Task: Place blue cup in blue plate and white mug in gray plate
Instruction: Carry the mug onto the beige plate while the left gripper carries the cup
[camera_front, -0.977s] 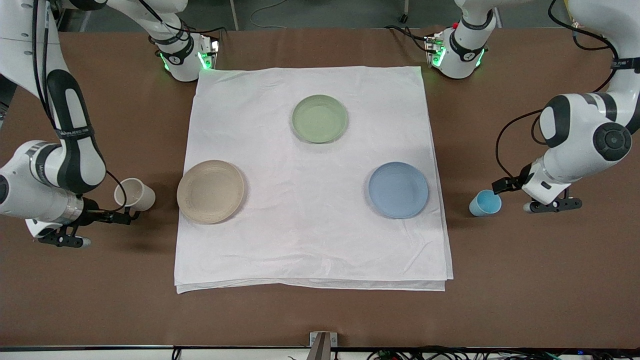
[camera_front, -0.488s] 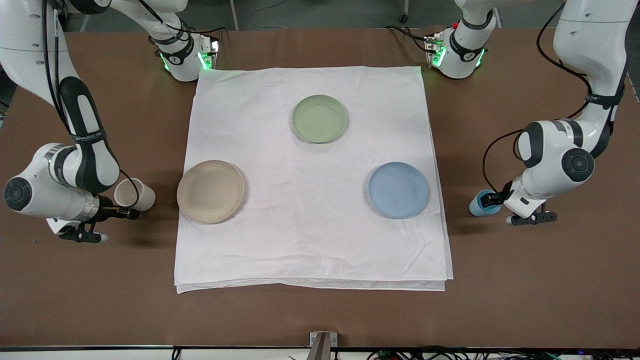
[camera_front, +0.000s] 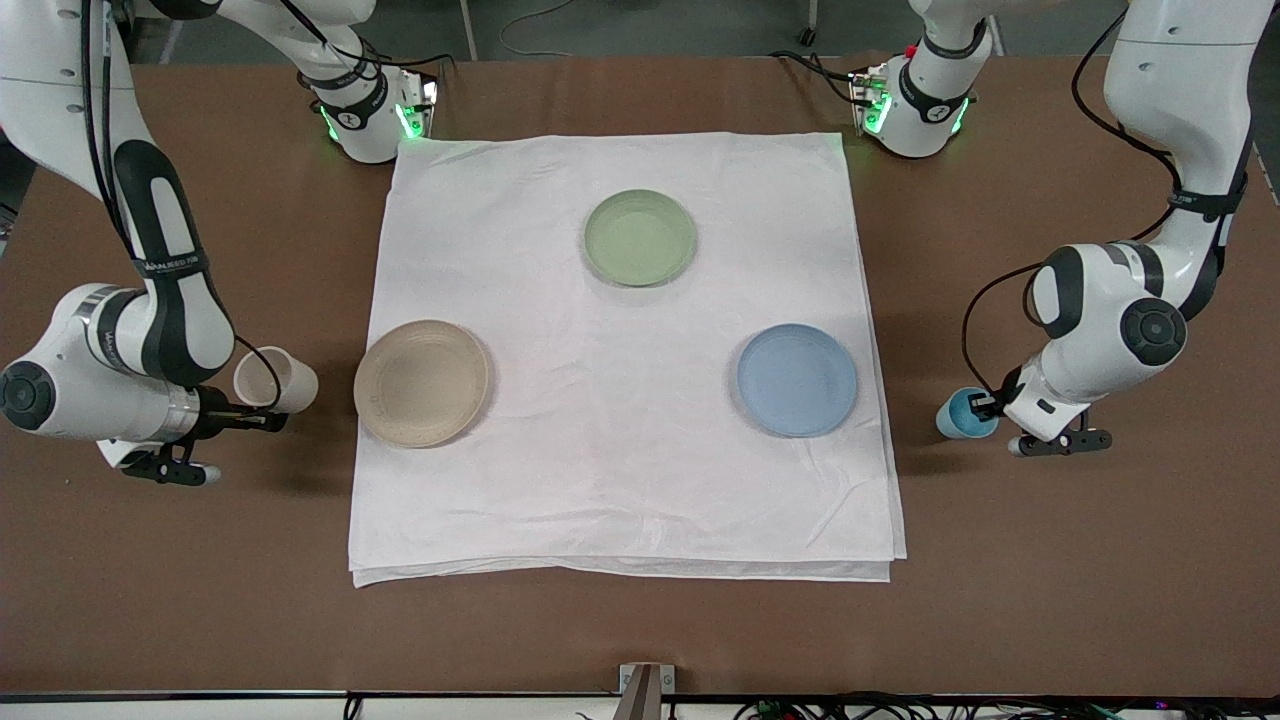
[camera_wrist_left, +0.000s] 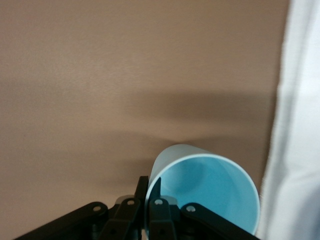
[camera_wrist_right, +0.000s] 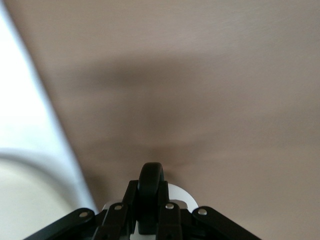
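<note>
My right gripper has the white mug, now tilted beside the beige plate. It will let go of the mug on the beige plate, just off its middle (camera_front: 426, 367) toward the arm bases.
The blue cup (camera_front: 962, 414) is on the bare brown table beside the cloth, toward the left arm's end, and tips toward my left gripper (camera_front: 986, 405). In the left wrist view the left gripper (camera_wrist_left: 149, 186) is shut on the cup's (camera_wrist_left: 210, 192) rim, one finger inside and one outside. The white mug (camera_front: 276, 380) is tilted beside the beige plate (camera_front: 421, 383), toward the right arm's end. My right gripper (camera_front: 268, 418) is shut on its black handle (camera_wrist_right: 151, 184). The blue plate (camera_front: 797, 379) lies empty on the cloth.
A white cloth (camera_front: 620, 480) covers the middle of the table (camera_front: 640, 630). A sage-green plate (camera_front: 640, 237) lies on it, farther from the front camera than the other two plates. Both arm bases stand at the table's edge farthest from the camera.
The left gripper has moved in onto the blue cup and closed on its rim. The right gripper has closed on the mug's handle, and the mug has shifted slightly.
</note>
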